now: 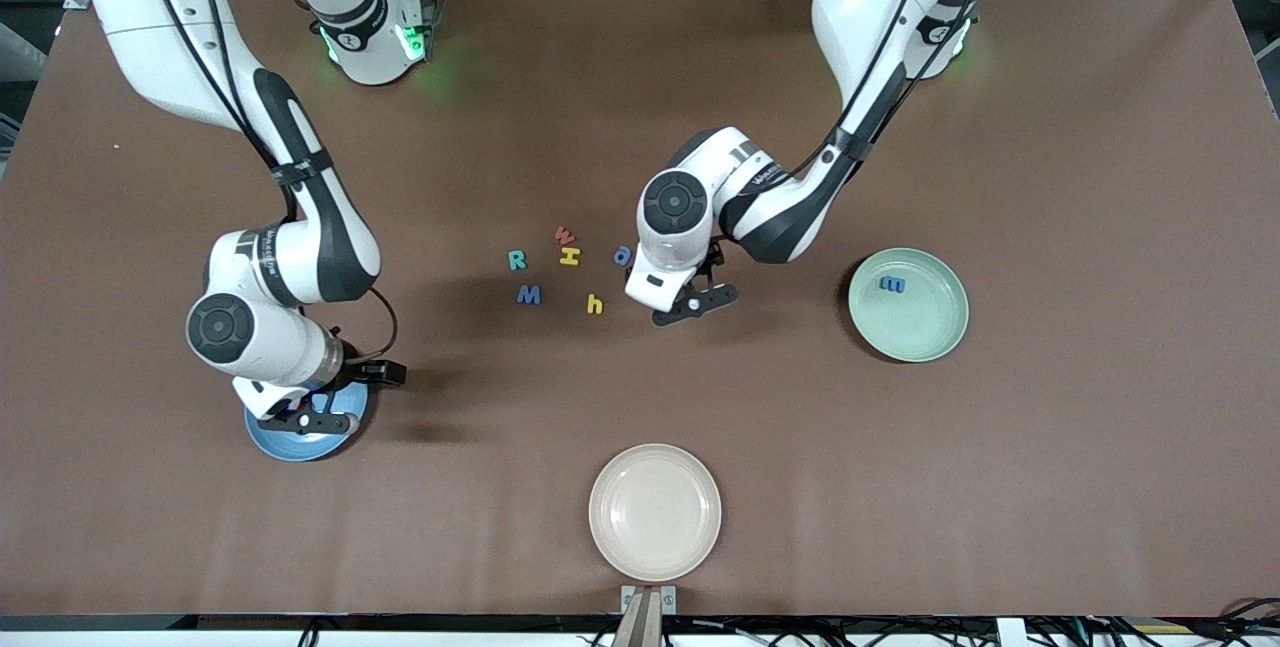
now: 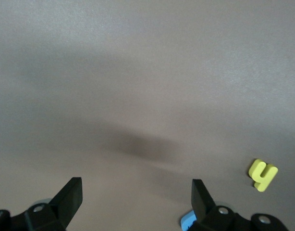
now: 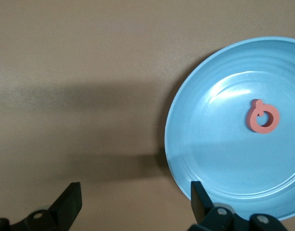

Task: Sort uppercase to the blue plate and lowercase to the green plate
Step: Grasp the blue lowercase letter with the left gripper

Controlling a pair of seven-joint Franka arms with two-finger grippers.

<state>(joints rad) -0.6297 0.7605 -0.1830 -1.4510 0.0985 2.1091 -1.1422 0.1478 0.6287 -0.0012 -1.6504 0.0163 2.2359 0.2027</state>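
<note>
The robot's left gripper needs to next close on the round part [image 1: 621, 257] [image 2: 188, 221] of the blue a, because this lowercase letter belongs on the green plate.
The blue plate [image 1: 290, 447] lies toward the right arm's end, with a red Q [image 3: 263, 118] on the plate [image 3: 210, 144]. My right gripper [image 1: 310, 419] [image 3: 135, 202] hangs open over that plate's edge, holding nothing. The green plate [image 1: 930, 327] holds a blue m [image 1: 892, 283]. Mid-table lie a teal R [image 1: 517, 260], red w [image 1: 565, 234], yellow H [image 1: 569, 255], blue M [image 1: 529, 295], blue a [image 1: 622, 255] and yellow h [image 1: 595, 304] [image 2: 263, 174]. My left gripper [image 1: 690, 305] [image 2: 136, 199] is open and empty over bare table beside the h.
A beige plate [image 1: 655, 512] sits near the table's front edge, nearer the front camera than the letters. The brown table [image 1: 1050, 177] stretches wide around the plates. A blue scrap [image 2: 188, 221] shows by one left finger.
</note>
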